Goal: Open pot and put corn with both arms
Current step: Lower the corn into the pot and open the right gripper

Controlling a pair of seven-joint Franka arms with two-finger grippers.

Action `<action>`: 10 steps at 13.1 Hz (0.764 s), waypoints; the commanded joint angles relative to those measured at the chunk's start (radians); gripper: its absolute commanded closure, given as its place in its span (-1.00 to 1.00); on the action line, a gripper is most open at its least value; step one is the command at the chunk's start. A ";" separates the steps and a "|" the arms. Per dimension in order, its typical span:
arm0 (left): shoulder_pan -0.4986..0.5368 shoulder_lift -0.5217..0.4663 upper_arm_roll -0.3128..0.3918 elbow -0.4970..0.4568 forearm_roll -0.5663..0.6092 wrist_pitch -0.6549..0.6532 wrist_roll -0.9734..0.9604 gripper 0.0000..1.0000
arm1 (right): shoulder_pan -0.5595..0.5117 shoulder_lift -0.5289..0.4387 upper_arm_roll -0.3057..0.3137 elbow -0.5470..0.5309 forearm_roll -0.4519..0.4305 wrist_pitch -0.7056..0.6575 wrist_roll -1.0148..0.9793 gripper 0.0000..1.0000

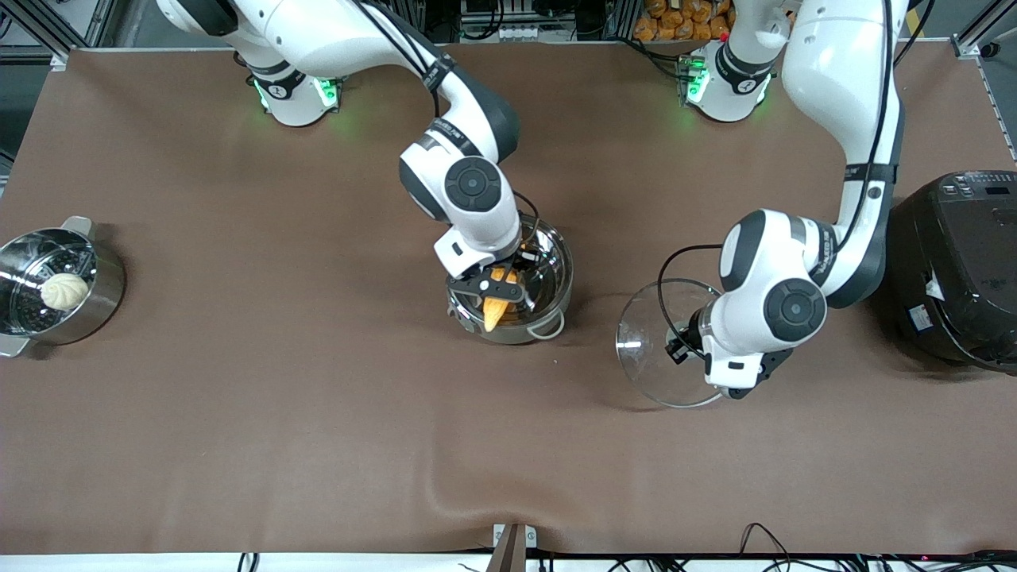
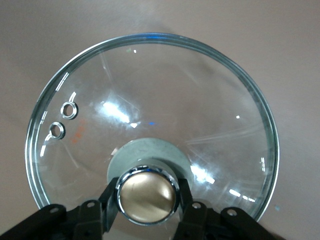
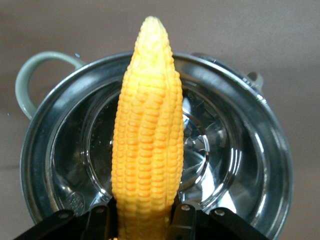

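Observation:
My left gripper has the glass lid. It will let go of it on the table [image 1: 670,330] beside the steel pot, toward the black cooker.
The shiny steel pot [image 1: 548,278] stands uncovered at the table's middle; it also shows in the right wrist view [image 3: 240,150]. My right gripper [image 1: 496,298] is shut on the yellow-orange corn [image 1: 494,311] and holds it over the open pot, its tip over the rim nearer the front camera. The corn [image 3: 147,145] spans the pot's bowl in the right wrist view. My left gripper [image 1: 691,334] is shut on the tan knob [image 2: 146,194] of the clear glass lid [image 1: 655,345], which is beside the pot toward the left arm's end. The lid [image 2: 150,100] fills the left wrist view.
A steel steamer pot [image 1: 103,298] with a white bun [image 1: 63,291] stands at the right arm's end of the table. A big black cooker [image 1: 957,270] stands at the left arm's end, close to the left arm's elbow.

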 commanded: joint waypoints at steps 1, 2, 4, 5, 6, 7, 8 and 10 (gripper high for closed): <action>0.008 -0.082 -0.010 -0.154 -0.024 0.110 -0.006 1.00 | 0.006 0.020 -0.009 0.029 -0.017 0.006 0.028 0.52; 0.006 -0.112 -0.012 -0.235 -0.024 0.199 -0.005 1.00 | 0.003 0.022 -0.010 0.028 -0.017 0.009 0.045 -0.02; 0.005 -0.148 -0.013 -0.336 -0.024 0.307 0.006 1.00 | 0.010 0.031 -0.010 0.026 -0.029 0.012 0.045 -1.00; 0.005 -0.146 -0.015 -0.345 -0.024 0.320 0.009 1.00 | 0.010 0.032 -0.010 0.026 -0.040 0.015 0.045 -1.00; 0.002 -0.140 -0.015 -0.347 -0.024 0.321 0.011 1.00 | 0.010 0.032 -0.010 0.026 -0.040 0.015 0.045 -1.00; -0.001 -0.133 -0.015 -0.351 -0.023 0.321 0.011 1.00 | 0.010 0.032 -0.009 0.026 -0.034 0.015 0.046 -1.00; -0.003 -0.130 -0.015 -0.354 -0.023 0.324 0.011 1.00 | 0.010 0.031 -0.009 0.028 -0.031 0.015 0.048 -1.00; -0.001 -0.116 -0.015 -0.357 -0.023 0.330 0.011 1.00 | 0.001 0.025 -0.007 0.034 -0.022 0.014 0.042 -1.00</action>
